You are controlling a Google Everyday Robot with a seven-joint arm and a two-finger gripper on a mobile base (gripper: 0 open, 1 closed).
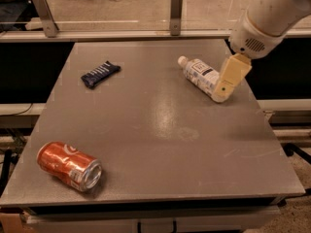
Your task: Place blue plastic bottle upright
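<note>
The plastic bottle's end with the white cap should point up, so my gripper should close on the neck [190, 66] just below that cap.
The white plastic bottle [198, 74] lies on its side at the back right of the grey table [160, 144]. Its white cap points to the back left and its white label with a dark patch faces up. My cream-coloured gripper hangs at the bottle's base end and covers part of that end. I cannot tell whether it touches the bottle.
An orange-red soda can [69, 165] lies on its side at the front left. A small dark blue snack wrapper [100, 74] lies at the back left. A rail with metal posts [176, 6] runs behind the table. The table's right edge is just beyond my gripper.
</note>
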